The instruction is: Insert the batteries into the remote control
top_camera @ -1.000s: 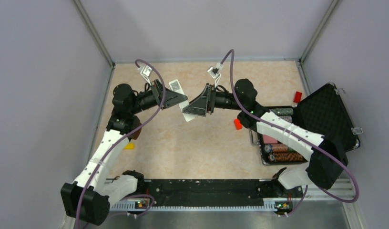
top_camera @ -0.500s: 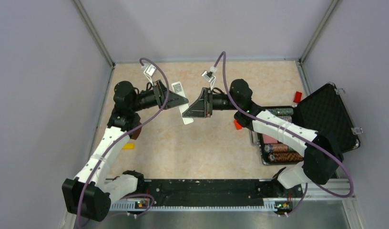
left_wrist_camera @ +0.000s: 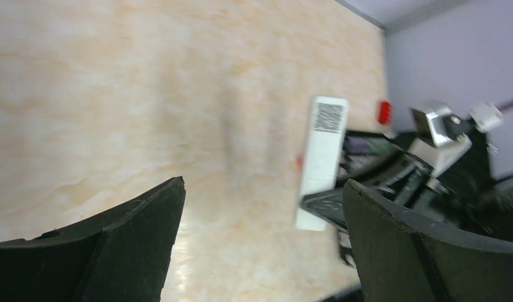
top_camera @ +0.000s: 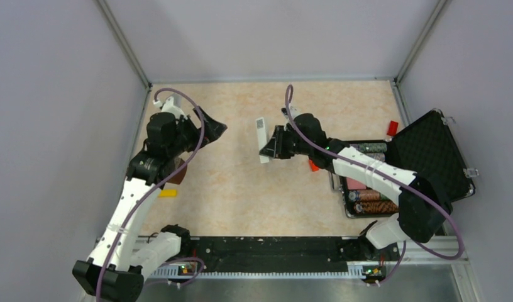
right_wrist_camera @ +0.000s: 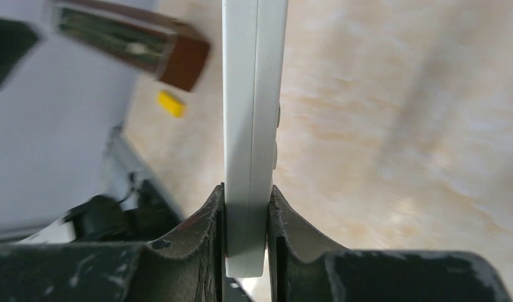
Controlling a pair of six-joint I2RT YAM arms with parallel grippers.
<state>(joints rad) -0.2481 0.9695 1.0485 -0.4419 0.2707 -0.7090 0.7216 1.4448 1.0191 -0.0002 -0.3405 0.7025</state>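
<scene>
The remote control, now held above the table's middle, will go down on the table [top_camera: 297, 160] beside the red block near the open case, where I need to set it with my right gripper.
My right gripper [top_camera: 267, 146] is shut on the lower end of the remote control [top_camera: 261, 135], a slim white bar held above the middle of the table. In the right wrist view the remote [right_wrist_camera: 254, 94] stands on edge, pinched between both pads of that gripper [right_wrist_camera: 246, 192]. My left gripper [top_camera: 214, 129] hangs wide open to the left of it, apart from it and holding nothing. Its wrist view shows the remote's labelled back [left_wrist_camera: 321, 157] beyond the spread gripper [left_wrist_camera: 263, 185]. Orange-brown cylinders [top_camera: 371, 195] lie in the open case; I cannot tell which are the batteries.
An open black case [top_camera: 430, 151] sits at the right edge. A red block [top_camera: 313, 164] lies just left of it and another red piece [top_camera: 392, 128] behind it. A yellow bar [top_camera: 168, 193] and a brown object [top_camera: 180, 176] lie beside the left arm.
The left gripper opened, let go of the remote and drew back to the left. The right gripper closed on the remote and now holds it alone, turned more along the table's depth.
</scene>
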